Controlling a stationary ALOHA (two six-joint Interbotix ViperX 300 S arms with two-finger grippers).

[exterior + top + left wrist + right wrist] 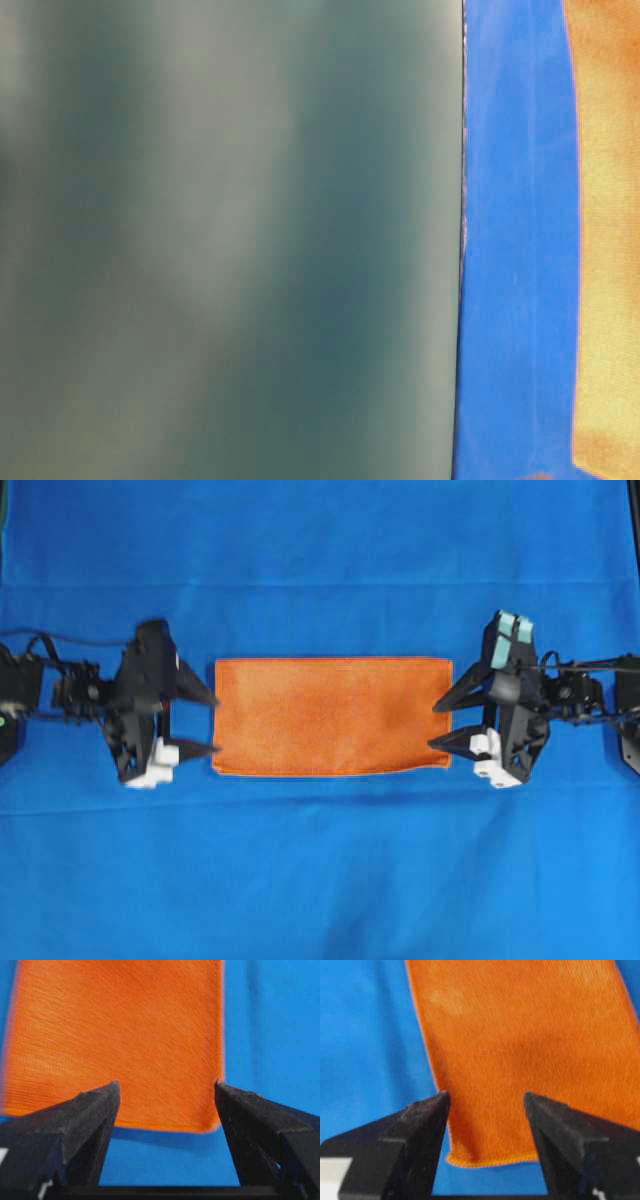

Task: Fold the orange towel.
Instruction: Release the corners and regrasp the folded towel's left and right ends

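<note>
My right gripper will next move to the far corner [447,664] of the orange towel, at the short edge beside this gripper, and close its fingers there.
The orange towel [332,716] lies flat on the blue cloth as a wide rectangle, its long sides running left to right. My left gripper [208,725] stands open at the towel's left short edge, nothing gripped between its fingers. In the left wrist view the orange towel [120,1040] fills the space beyond my open left gripper [167,1085], its near edge just behind the tips, between the fingers. My right gripper [440,726] is open at the towel's right short edge. In the right wrist view the orange towel [520,1050] lies under and beyond my open right gripper [486,1095], its near corner slightly rumpled.
A blue cloth [320,880] covers the whole table. In the table-level view a blurred grey-green surface [230,240] blocks the left part, with a strip of blue cloth [515,250] and the orange towel [610,250] at the right.
</note>
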